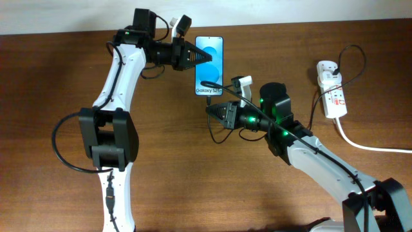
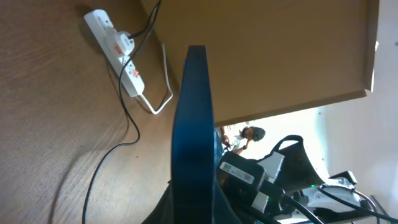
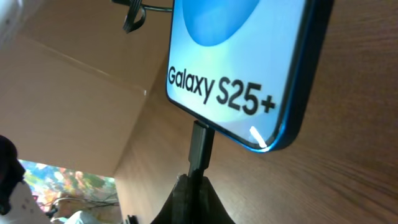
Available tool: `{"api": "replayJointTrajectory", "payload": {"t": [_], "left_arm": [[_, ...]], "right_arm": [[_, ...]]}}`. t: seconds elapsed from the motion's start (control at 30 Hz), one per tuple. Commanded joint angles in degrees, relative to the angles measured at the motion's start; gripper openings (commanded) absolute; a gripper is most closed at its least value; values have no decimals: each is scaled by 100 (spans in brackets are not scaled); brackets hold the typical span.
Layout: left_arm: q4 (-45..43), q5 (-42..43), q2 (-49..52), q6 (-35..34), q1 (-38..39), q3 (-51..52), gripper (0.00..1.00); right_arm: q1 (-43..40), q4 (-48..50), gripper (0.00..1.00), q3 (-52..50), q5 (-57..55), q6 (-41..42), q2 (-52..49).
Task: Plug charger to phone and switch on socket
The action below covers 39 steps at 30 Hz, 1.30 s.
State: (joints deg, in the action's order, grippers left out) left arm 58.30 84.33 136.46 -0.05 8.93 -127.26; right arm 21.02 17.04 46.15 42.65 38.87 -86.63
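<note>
My left gripper will release the phone on the bare table [image 1: 196, 98] next to the tip of my right gripper.
The phone [image 1: 210, 50] is held up in the air with its blue screen up over the table's far middle. My left gripper [image 1: 203, 58] is shut on its left side; in the left wrist view the phone [image 2: 193, 112] stands edge-on between the fingers [image 2: 193, 211]. My right gripper [image 1: 210, 109] is shut on the charger's black plug [image 3: 201, 144], just below the phone's bottom edge. In the right wrist view the plug tip meets the bottom edge of the phone [image 3: 236, 50]; I cannot tell if it is seated. The white socket [image 1: 331, 90] lies at the right, but at the upper left in the left wrist view [image 2: 115, 50].
The socket's thick white cord [image 1: 370, 147] runs off to the right. The thin black charger cable [image 1: 314, 106] runs from an adapter on the socket toward my right arm. A light wall borders the table's far edge.
</note>
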Motion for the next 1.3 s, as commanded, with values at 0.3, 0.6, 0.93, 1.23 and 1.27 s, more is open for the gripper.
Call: {"api": "replayJointTrajectory", "payload": {"t": [0.3,0.6,0.93,1.23,1.27], "left_arm": [[26,-243,-50,179,57,-31,0],[590,-3141,-17,179,52,-28,0],[542,-3348,1012,66,70,-26,0],[321,-3543,1464,-214,72,-26,7],[323,-3707,1467,-214,72,-28,15]], "right_arm": [[-192,-9,32,127,-219,98,0],[-192,-1252,66,127,-520,-269,0],[-190,-2157,71,120,-1493,-262,0],[-186,-2159,72,120,-1578,-262,0],[-186,-2159,72,120,-1578,-262,0]]}}
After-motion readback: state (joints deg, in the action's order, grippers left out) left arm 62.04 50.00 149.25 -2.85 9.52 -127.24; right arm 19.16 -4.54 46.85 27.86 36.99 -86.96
